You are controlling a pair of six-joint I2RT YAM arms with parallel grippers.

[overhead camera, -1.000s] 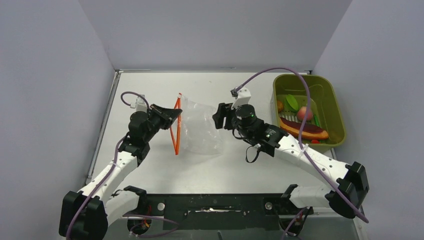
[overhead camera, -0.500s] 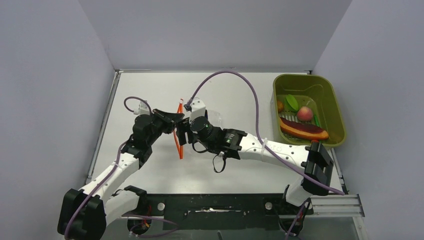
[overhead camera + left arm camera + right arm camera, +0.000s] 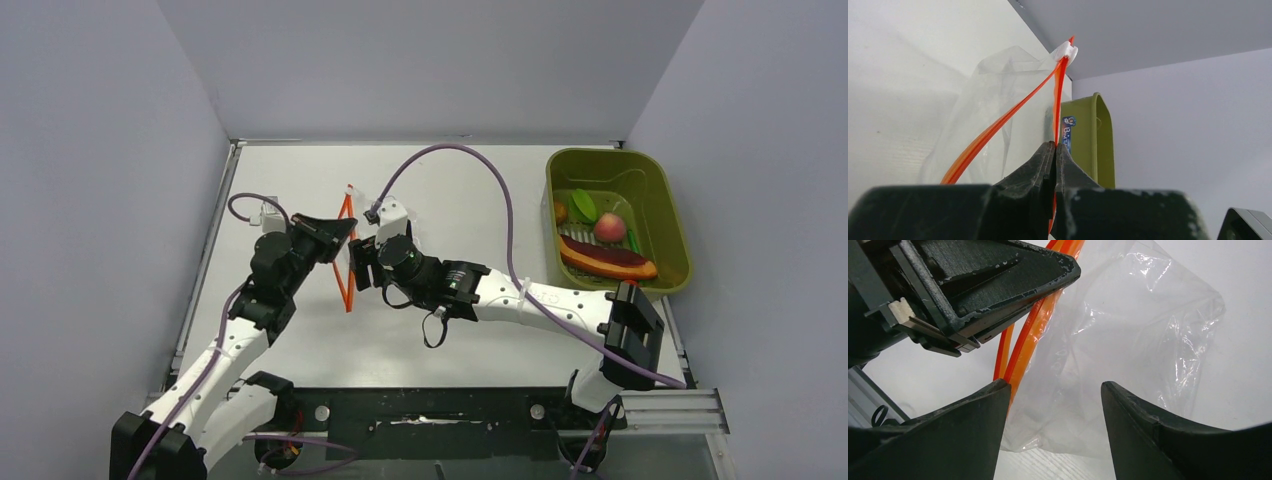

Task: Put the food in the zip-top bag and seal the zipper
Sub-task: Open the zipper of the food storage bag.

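The orange strip nearer the green tub is in my left gripper while the other strip bows free, so my left gripper will open and take the bowed strip [image 3: 991, 133].
The zip-top bag [image 3: 1133, 340] is a clear crinkly pouch lying on the white table. Its orange zipper [image 3: 345, 272] stands lifted at the mouth. My left gripper [image 3: 1055, 146] is shut on one lip of that zipper [image 3: 1060, 95], just below the white slider [image 3: 1066, 50]; the other lip bows away, so the mouth gapes. My right gripper [image 3: 1055, 390] is open right at the mouth, its left fingertip [image 3: 998, 392] beside the orange strips, nothing between its fingers. From above, the right gripper [image 3: 357, 263] and its arm cover most of the bag. The food lies in the green tub: pink-red ball [image 3: 609, 227], green slice [image 3: 584, 204], brown-red slab [image 3: 605, 258].
The olive-green tub [image 3: 660, 205] stands at the far right of the table, well away from both grippers. The right arm [image 3: 520, 298] stretches across the middle of the table, with its purple cable [image 3: 480, 160] arching above. Grey walls close in three sides.
The right arm has swung left from the bag's far side, across the bag, to its mouth. The left gripper, still holding the zipper, shifted slightly left and up.
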